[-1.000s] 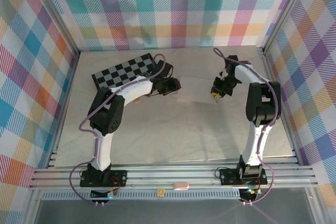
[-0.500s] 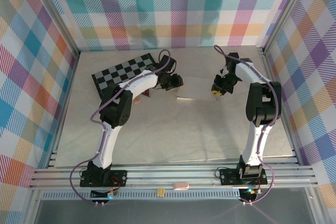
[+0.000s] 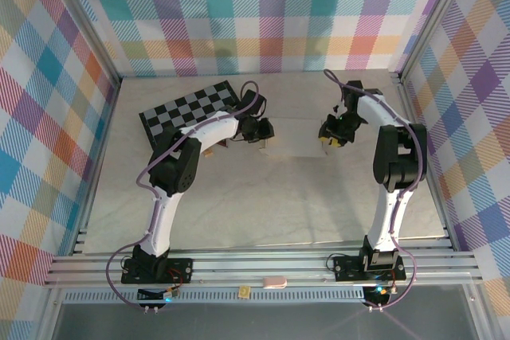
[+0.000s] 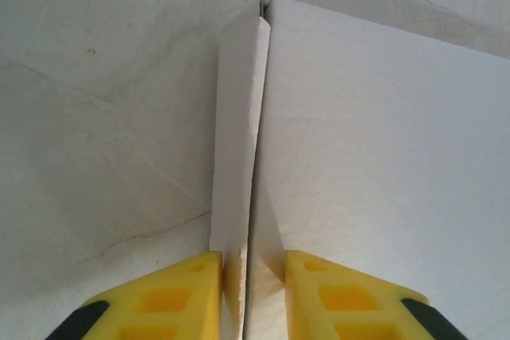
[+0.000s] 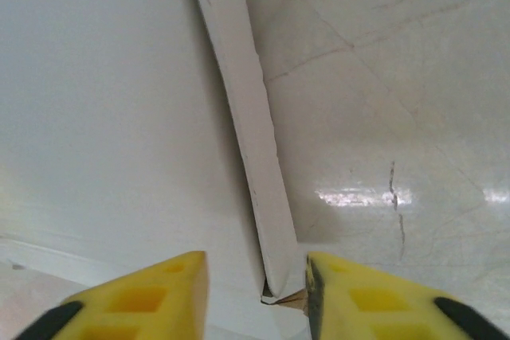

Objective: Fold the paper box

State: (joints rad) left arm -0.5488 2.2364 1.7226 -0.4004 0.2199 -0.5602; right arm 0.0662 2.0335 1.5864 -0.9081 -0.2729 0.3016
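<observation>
My right gripper's fingers are resting at the end of the side flap, so next I grip the side flap farther (image 5: 253, 145) along its length before I tilt the box up.
The white paper box (image 3: 295, 134) lies flat on the table between my two grippers. My left gripper (image 3: 265, 136) is at its left edge. In the left wrist view a raised side flap (image 4: 237, 141) runs between the yellow fingers (image 4: 171, 300). The left finger touches the flap; a narrow gap remains on the other side, above the box's top panel (image 4: 374, 141). My right gripper (image 3: 324, 138) is at the box's right edge. Its jaws (image 5: 256, 264) stand apart around the end of the right flap (image 5: 247, 133), which is close to the right finger (image 5: 358, 300).
A black-and-grey checkered board (image 3: 187, 109) lies at the back left, partly under the left arm. Plaid walls and aluminium posts (image 3: 414, 45) close in the marbled table (image 3: 239, 205). The near half of the table is bare.
The left gripper's jaws have narrowed around the box's left flap and the wrist has shifted slightly. The right gripper's jaws have opened off the right flap.
</observation>
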